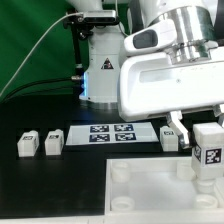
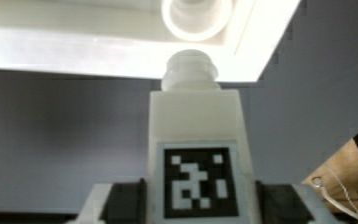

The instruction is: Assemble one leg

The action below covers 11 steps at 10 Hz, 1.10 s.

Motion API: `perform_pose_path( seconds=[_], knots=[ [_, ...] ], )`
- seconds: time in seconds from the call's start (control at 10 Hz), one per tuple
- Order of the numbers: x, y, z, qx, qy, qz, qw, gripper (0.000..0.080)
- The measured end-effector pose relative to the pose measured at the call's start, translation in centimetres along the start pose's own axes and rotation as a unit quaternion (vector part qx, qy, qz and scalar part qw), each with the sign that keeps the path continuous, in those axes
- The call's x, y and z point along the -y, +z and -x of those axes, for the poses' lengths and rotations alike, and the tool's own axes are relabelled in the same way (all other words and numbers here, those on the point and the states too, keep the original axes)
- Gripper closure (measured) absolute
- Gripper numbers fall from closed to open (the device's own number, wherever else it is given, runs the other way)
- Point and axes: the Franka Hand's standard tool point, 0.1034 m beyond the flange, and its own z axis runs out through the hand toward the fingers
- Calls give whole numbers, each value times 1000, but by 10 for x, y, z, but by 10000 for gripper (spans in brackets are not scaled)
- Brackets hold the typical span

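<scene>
Next, I release the white leg standing upright in the white tabletop's corner socket [image 1: 207, 202] [image 2: 197, 16], at the spot just below its round peg. The leg now hangs over that far corner.
My gripper [image 2: 197, 208] is shut on a white leg [image 2: 197, 115] with a black-and-white tag on the face toward the wrist camera. Its round peg end points at a corner socket [image 2: 201, 14] of the white tabletop [image 2: 69, 45], with a gap between them. In the exterior view the held leg [image 1: 208, 150] hangs upright under the gripper [image 1: 206, 128], over the tabletop's [image 1: 150, 195] near corner at the exterior view's right. Two loose legs [image 1: 28, 144] [image 1: 53, 143] lie at the exterior view's left, and another [image 1: 170, 136] lies beside the marker board.
The marker board [image 1: 112, 133] lies flat behind the tabletop. A white robot arm base [image 1: 100, 70] rises at the back. A brownish object [image 2: 350, 175] shows at the edge of the wrist view.
</scene>
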Motion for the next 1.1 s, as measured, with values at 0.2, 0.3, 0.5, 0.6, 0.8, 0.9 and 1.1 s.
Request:
perform_pose_path(
  seconds=[0.2, 0.3, 0.5, 0.6, 0.8, 0.9, 1.1],
  knots=[
    [0, 7, 9, 1, 0, 1, 1000, 508],
    [0, 10, 12, 4, 0, 0, 1000, 508],
    [4, 18, 20, 9, -3, -1, 1000, 508],
    [4, 20, 23, 12, -2, -1, 1000, 508],
    [3, 24, 27, 7, -2, 0, 1000, 508],
    [3, 25, 26, -4, -2, 1, 1000, 508],
    [3, 25, 27, -11, -3, 2, 1000, 508]
  ],
)
